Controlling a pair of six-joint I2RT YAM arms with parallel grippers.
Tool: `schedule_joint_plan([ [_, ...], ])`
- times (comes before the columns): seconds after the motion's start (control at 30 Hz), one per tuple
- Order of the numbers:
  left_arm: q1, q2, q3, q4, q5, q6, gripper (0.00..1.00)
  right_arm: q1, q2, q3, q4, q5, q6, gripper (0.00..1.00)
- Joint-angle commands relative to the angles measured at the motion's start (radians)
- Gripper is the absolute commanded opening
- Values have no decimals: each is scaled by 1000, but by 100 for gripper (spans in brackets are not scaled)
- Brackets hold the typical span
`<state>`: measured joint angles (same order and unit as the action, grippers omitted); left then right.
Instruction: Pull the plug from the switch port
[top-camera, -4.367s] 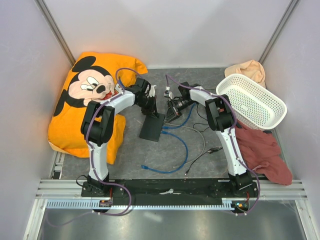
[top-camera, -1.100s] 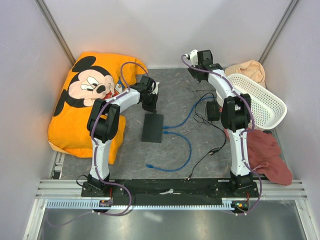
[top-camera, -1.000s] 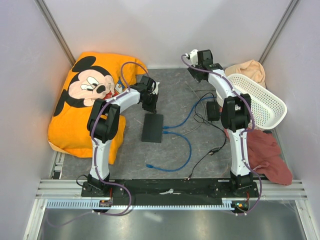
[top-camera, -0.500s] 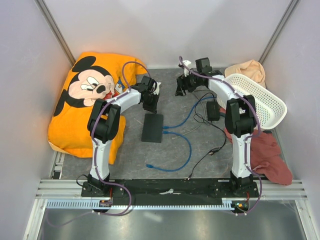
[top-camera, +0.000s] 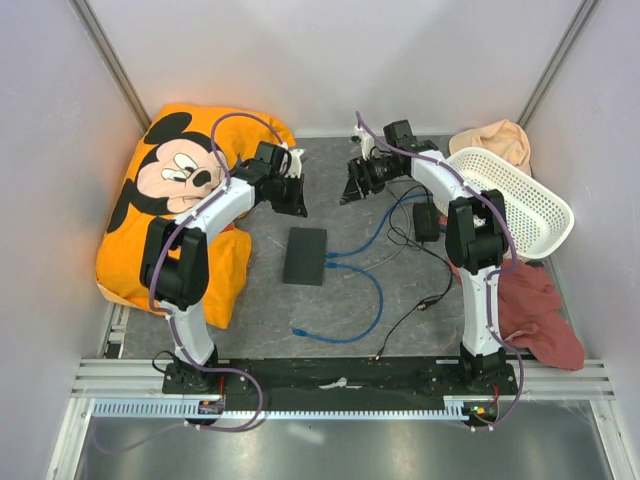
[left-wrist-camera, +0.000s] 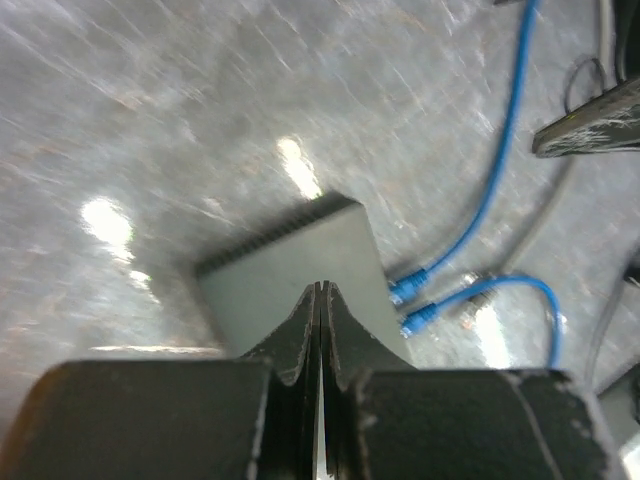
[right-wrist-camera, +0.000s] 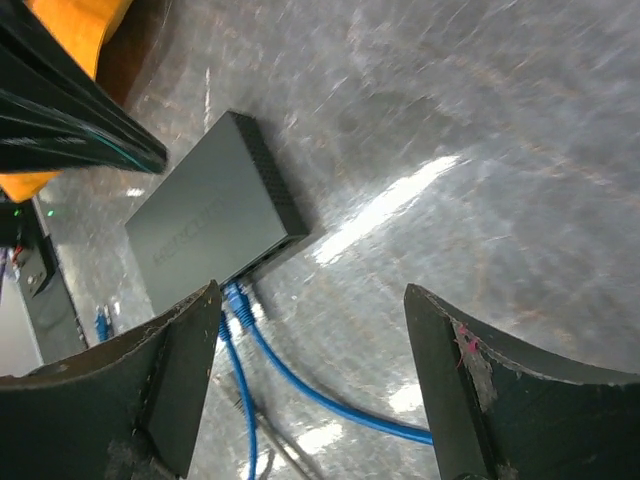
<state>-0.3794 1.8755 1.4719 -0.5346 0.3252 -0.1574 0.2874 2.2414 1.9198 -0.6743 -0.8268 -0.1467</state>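
Note:
The robot's right gripper will close on the body of the back blue plug (top-camera: 332, 255) (right-wrist-camera: 239, 302) in the switch, the one with its cable running toward the black power brick.
The switch (top-camera: 304, 255) is a flat black box lying mid-table. Two blue plugs (top-camera: 330, 261) sit side by side in the switch ports on its right edge; their blue cables (top-camera: 372, 300) run off across the table. My left gripper (top-camera: 295, 200) hovers just behind the box, shut with nothing in it. In the left wrist view its tips (left-wrist-camera: 320, 289) overlap the switch (left-wrist-camera: 285, 270), with the plugs (left-wrist-camera: 410, 303) to the right. My right gripper (top-camera: 348, 193) hangs open, behind and right of the box. The right wrist view frames the switch (right-wrist-camera: 205, 235) and plugs (right-wrist-camera: 236, 303) near the left finger (right-wrist-camera: 175, 380).
An orange Mickey Mouse cushion (top-camera: 175, 195) fills the left side. A white basket (top-camera: 505, 205), a beige cloth (top-camera: 495, 135) and a maroon cloth (top-camera: 530, 305) lie on the right. A small black power brick (top-camera: 425, 221) with thin black cords sits right of the switch.
My right gripper has swung from the back wall down and left, toward the switch. My left arm has drawn back and left, a little off the box, still shut.

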Motion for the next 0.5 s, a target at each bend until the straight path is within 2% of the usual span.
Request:
schedule_joint_plan([
  [0.0, -4, 14, -96, -22, 153, -74, 2, 33, -29, -33, -71, -47, -27, 82],
  [0.2, -7, 33, -104, -13, 144, -39, 2, 38, 0, -74, -65, -132, -10, 75],
  [0.37, -7, 99, -110, -51, 134, 1, 2, 50, 35, -48, -59, -120, 12, 73],
  [0.47, -4, 117, -136, -61, 113, -27, 2, 62, 41, -62, -67, -103, -5, 73],
])
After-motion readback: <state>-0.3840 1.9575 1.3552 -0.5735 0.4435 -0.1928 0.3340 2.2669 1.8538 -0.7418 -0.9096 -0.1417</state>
